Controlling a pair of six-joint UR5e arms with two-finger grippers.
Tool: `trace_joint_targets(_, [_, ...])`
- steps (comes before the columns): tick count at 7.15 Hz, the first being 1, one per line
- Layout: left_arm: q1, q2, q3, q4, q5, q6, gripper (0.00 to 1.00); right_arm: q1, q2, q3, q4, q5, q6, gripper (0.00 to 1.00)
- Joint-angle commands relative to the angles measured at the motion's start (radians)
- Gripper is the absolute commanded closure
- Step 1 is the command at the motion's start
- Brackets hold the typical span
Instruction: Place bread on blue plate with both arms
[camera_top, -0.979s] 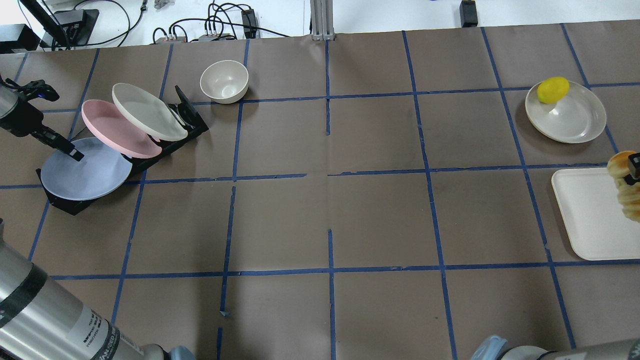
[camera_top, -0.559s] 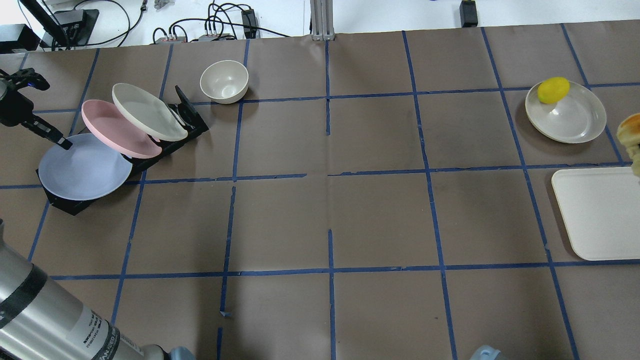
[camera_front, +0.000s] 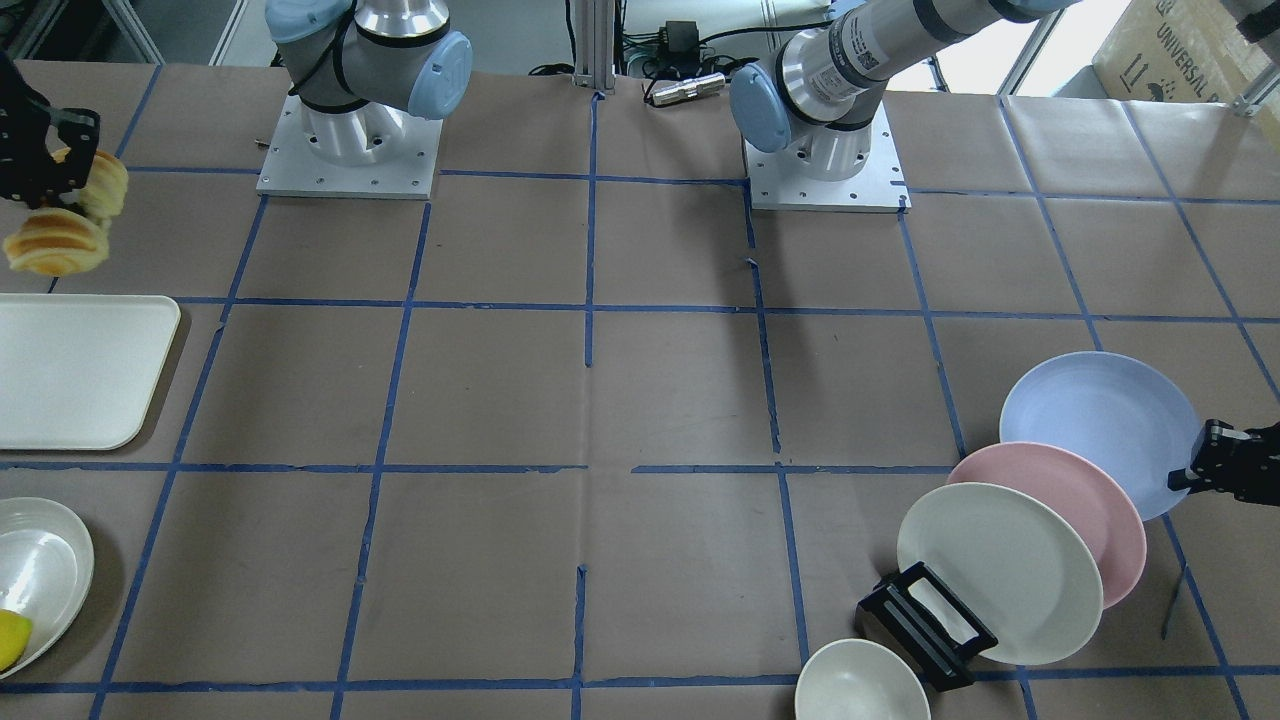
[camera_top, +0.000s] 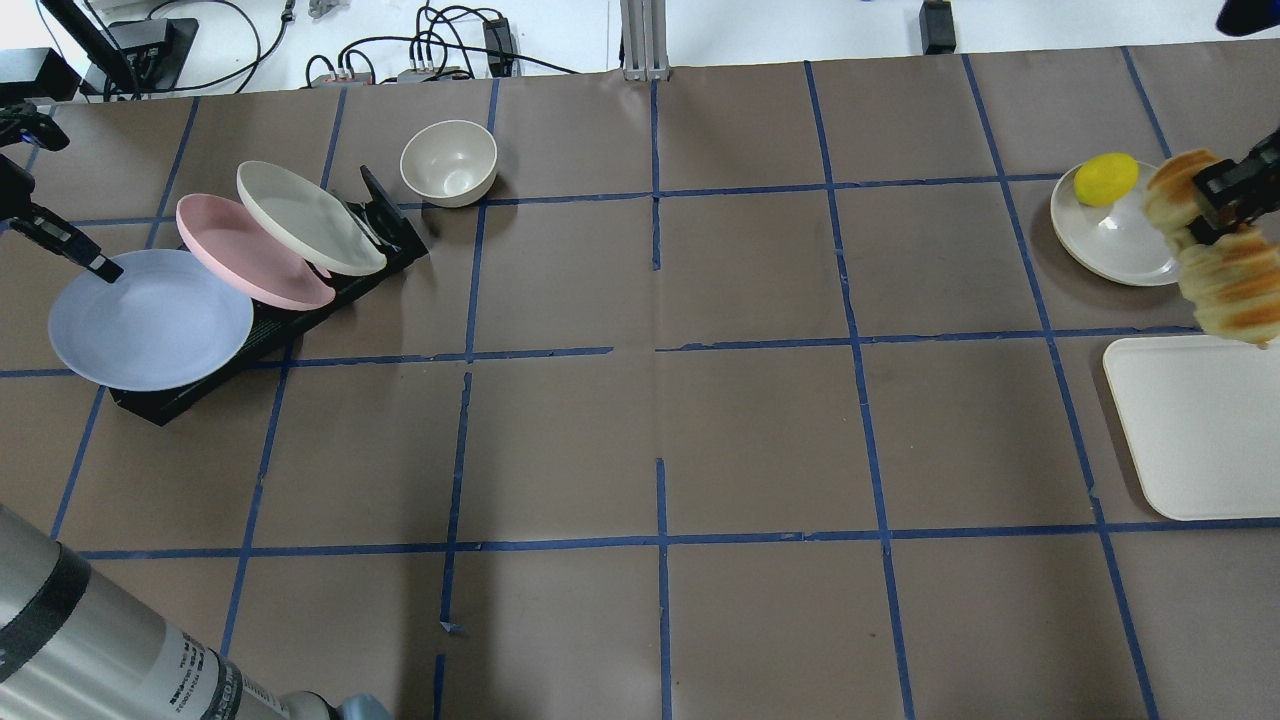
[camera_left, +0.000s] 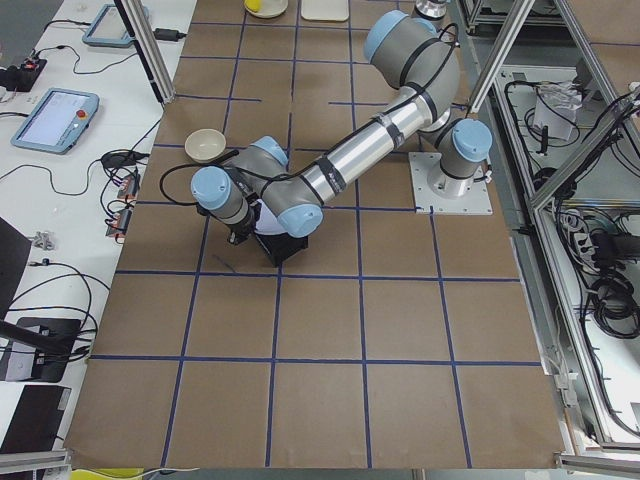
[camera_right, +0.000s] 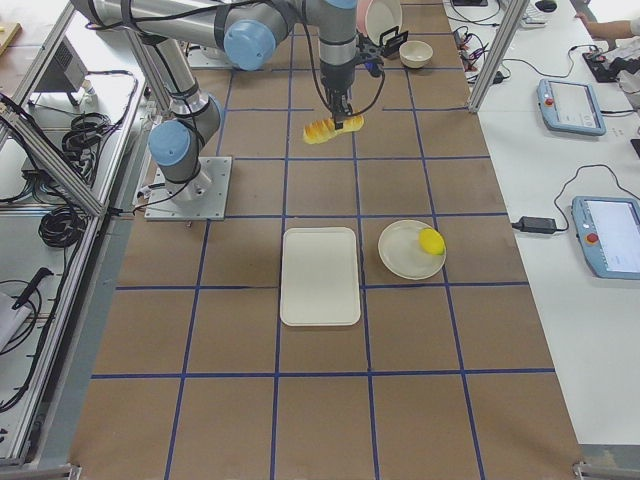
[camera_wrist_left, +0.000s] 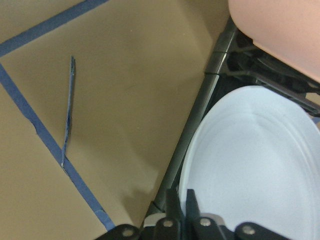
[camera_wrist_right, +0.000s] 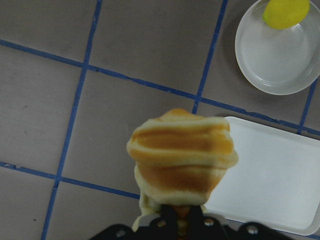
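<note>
The robot's left gripper should release the blue plate over the gap (camera_front: 589, 412) between the blue tape ends in the middle of the table. The plate now tilts at the black rack's near end.
The striped bread (camera_top: 1228, 275) hangs in the air from my right gripper (camera_top: 1215, 205), which is shut on its upper part, above the table beside the tray, toward the rack. It takes up the middle of the right wrist view (camera_wrist_right: 182, 160). In the front view the bread (camera_front: 58, 245) sits at the left edge. My left gripper (camera_top: 103, 267) is shut on the far left rim of the blue plate (camera_top: 150, 320), which tilts at the near end of the black rack. The left wrist view shows the plate (camera_wrist_left: 255, 170) pinched between the fingers at the bottom edge.
A pink plate (camera_top: 245, 262) and a cream plate (camera_top: 305, 230) lean in the black rack (camera_top: 290, 320). A cream bowl (camera_top: 448, 162) stands behind it. At the right are a white tray (camera_top: 1200, 430) and a cream plate (camera_top: 1115, 250) with a yellow lemon (camera_top: 1105, 178).
My left gripper has raised the blue plate; the rack and its other plates shifted slightly. My right gripper has carried the bread up off the tray and toward the far side.
</note>
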Motion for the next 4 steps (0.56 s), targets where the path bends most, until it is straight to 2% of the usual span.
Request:
trace_joint_targets(1, [0.0,0.099,-0.007,-0.122,-0.008,-0.002,1.0,0.149,-0.013,-0.004,0.049,-0.001,0.24,0.93])
trace_joint_targets(3, [-0.017,0.199,-0.02,-0.261,-0.029,-0.034,1.0,0.248,-0.027,-0.007,0.096,0.003,0.454,0.93])
trace_joint_targets(4, [-0.061,0.243,-0.026,-0.289,-0.031,-0.089,1.0,0.26,-0.03,-0.009,0.119,0.021,0.527,0.92])
